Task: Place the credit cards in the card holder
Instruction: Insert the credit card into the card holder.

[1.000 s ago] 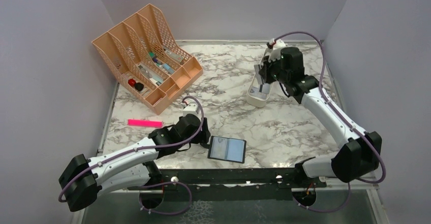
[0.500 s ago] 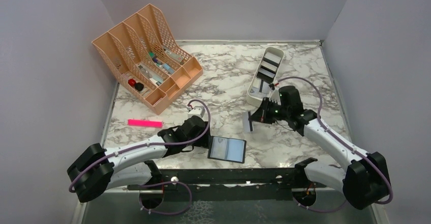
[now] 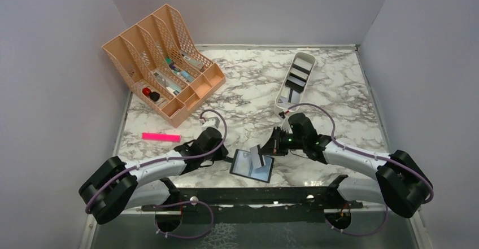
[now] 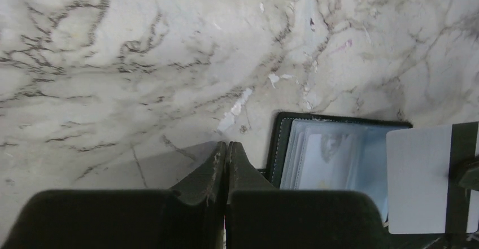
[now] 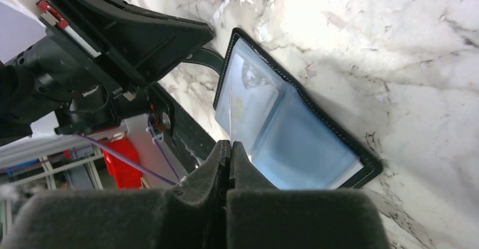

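The card holder lies on the table with only its small strap in my left gripper, so that gripper should open and take the card holder's edge [image 5: 225, 70] before the credit card slides in.
The card holder [image 3: 244, 165] is a black wallet with clear sleeves, lying open near the table's front edge. In the left wrist view the card holder [image 4: 333, 157] is right of my left gripper [image 4: 226, 143], which is shut with nothing seen between its tips. My left gripper [image 3: 225, 154] sits at the holder's left edge, by its small strap [image 5: 202, 57]. My right gripper [image 5: 229, 143] is shut on a white credit card [image 4: 423, 181] with a dark stripe. That card [image 3: 260, 157] hangs over the open sleeves [image 5: 294, 142]. More credit cards [image 3: 294, 81] lie in a white tray.
The white tray [image 3: 281, 105] stands at the back right. A peach mesh desk organiser [image 3: 164, 62] with small items fills the back left. A pink marker [image 3: 161, 137] lies at the left. The black base rail [image 3: 254, 195] runs along the near edge.
My right arm has carried the card from the white tray down to the card holder. My left gripper has gone from open to shut at the holder's left edge.
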Tool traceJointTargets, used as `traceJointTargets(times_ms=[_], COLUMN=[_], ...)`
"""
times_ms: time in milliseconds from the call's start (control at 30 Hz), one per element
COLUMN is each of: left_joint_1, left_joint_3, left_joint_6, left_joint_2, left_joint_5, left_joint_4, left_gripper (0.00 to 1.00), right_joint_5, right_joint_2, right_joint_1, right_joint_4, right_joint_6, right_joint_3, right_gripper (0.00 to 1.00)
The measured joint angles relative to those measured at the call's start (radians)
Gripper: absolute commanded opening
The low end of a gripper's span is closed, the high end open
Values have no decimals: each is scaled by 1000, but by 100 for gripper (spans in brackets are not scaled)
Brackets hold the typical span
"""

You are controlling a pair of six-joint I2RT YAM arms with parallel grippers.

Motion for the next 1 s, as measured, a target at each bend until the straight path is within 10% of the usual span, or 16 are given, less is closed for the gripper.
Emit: traceJointTargets(times_ms=[267, 633, 1000], left_joint_1=[127, 122, 45], left_joint_3=[-146, -209, -226], left_joint_6=[-126, -198, -236], left_joint_2=[-78, -234, -268], left_joint_5=[74, 130, 156], left_joint_4=[199, 170, 129], left_gripper=[0, 33, 18], right_joint_5=[84, 115, 140], right_joint_2=[-9, -22, -17], right_joint_1=[3, 54, 81], right_joint_4=[40, 122, 199], right_joint_6=[24, 124, 201], right_joint_3=[-16, -124, -185], right_gripper=[1, 1, 1])
